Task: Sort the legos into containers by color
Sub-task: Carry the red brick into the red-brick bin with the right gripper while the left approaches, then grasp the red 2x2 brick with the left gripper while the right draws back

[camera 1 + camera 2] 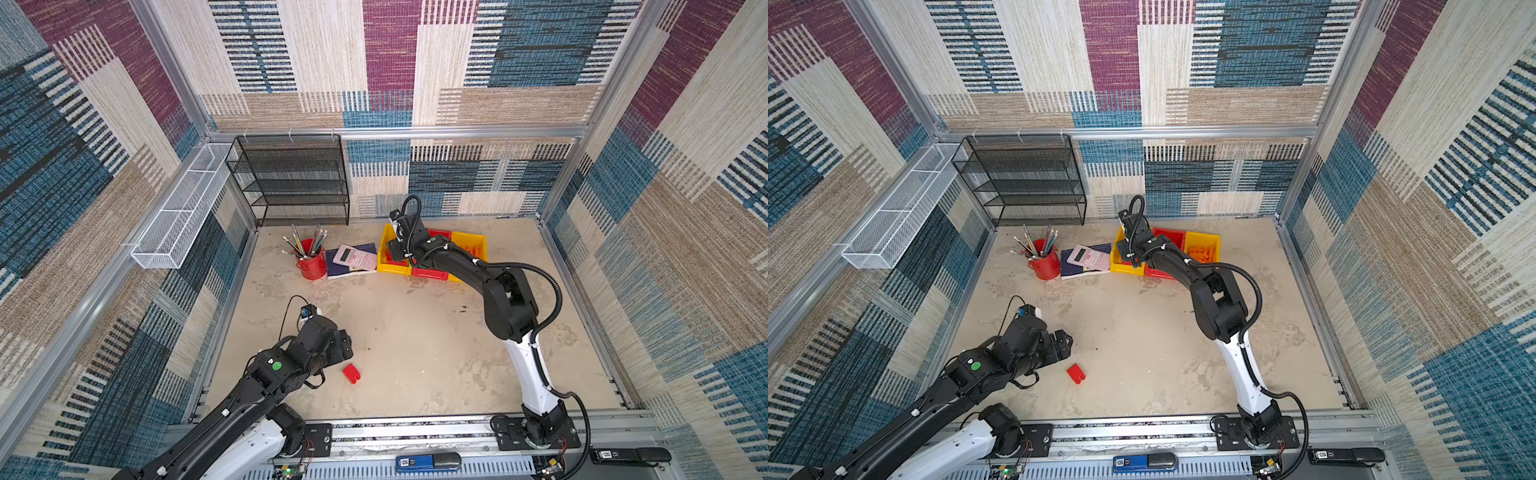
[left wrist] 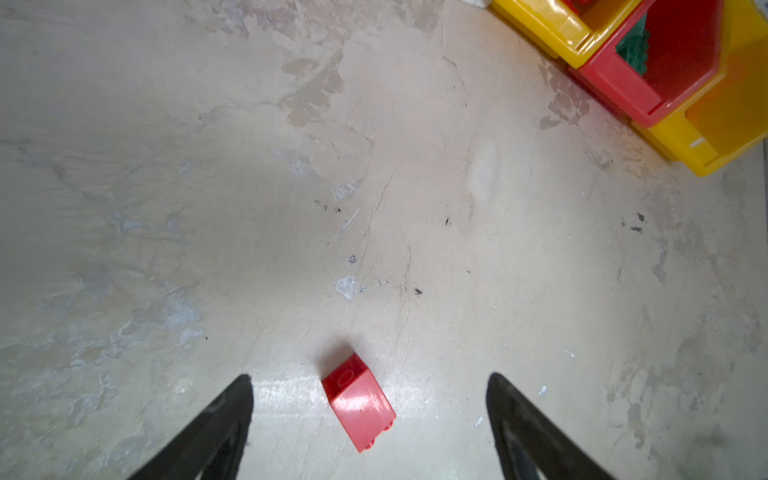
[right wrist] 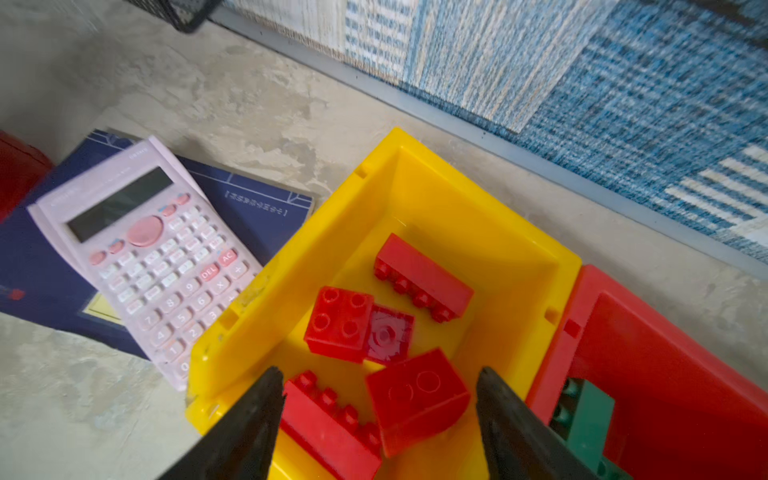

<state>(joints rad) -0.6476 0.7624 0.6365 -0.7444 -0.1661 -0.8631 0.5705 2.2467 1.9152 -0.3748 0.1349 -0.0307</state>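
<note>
Next, I close my left gripper on the sides of the lone red lego (image 1: 352, 372) (image 2: 360, 406) on the table, between its studs and its hollow bottom.
One red lego (image 1: 351, 372) (image 1: 1076, 372) lies alone on the table near the front left. In the left wrist view this brick (image 2: 358, 401) sits on its side between the fingertips of my open left gripper (image 2: 369, 377), untouched. The containers stand at the back: a yellow bin (image 1: 388, 270), a red bin (image 1: 430, 273) and another yellow bin (image 1: 469, 239). My right gripper (image 3: 378, 370) hangs open over the first yellow bin (image 3: 415, 166), above several red legos (image 3: 417, 399). A green lego (image 3: 586, 411) is in the red bin, and orange legos (image 1: 1202, 253) fill the far yellow bin.
A red pencil cup (image 1: 311, 264) and a pink calculator (image 1: 355, 257) on a navy notebook (image 1: 345, 272) lie just left of the bins. A black mesh shelf (image 1: 291, 178) stands at the back wall. A white wire basket (image 1: 183, 208) hangs on the left wall.
</note>
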